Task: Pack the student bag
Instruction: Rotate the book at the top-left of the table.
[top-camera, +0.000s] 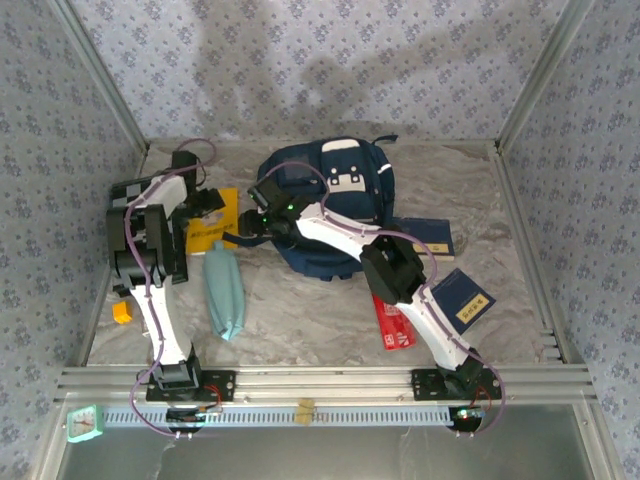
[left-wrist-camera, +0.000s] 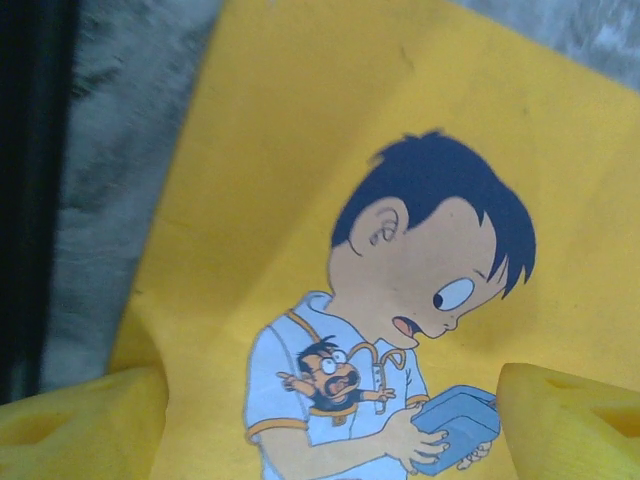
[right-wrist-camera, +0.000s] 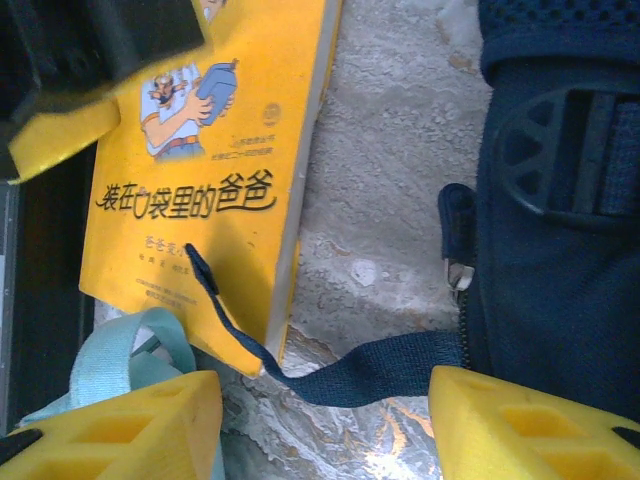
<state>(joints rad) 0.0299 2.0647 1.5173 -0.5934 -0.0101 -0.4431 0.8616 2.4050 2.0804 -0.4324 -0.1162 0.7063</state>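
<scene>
The yellow book's flat cover outspans my left fingers, so next my right gripper will lift the book by its bag-side edge (right-wrist-camera: 290, 260), catching the bag's strap along with it.
The student bag (top-camera: 335, 190), a navy backpack with a white buckled panel, lies at the back middle of the table. Its side fills the right of the right wrist view as the bag (right-wrist-camera: 560, 230). My right gripper (top-camera: 256, 226) is at the bag's left side, open. A loose navy strap (right-wrist-camera: 400, 366) from the bag lies on the table between the fingers of the right gripper (right-wrist-camera: 320, 425), ungripped. A yellow cartoon book (top-camera: 218, 222) lies left of the bag. My left gripper (left-wrist-camera: 330, 430) hovers open just over the book's cover (left-wrist-camera: 300, 150), nothing between its fingers.
A teal pencil case (top-camera: 225, 290) lies in front of the yellow book, its loop (right-wrist-camera: 110, 350) near my right gripper's left finger. Two navy books (top-camera: 462, 300) and a red flat item (top-camera: 393, 325) lie at the right. A small orange block (top-camera: 122, 312) sits by the left wall.
</scene>
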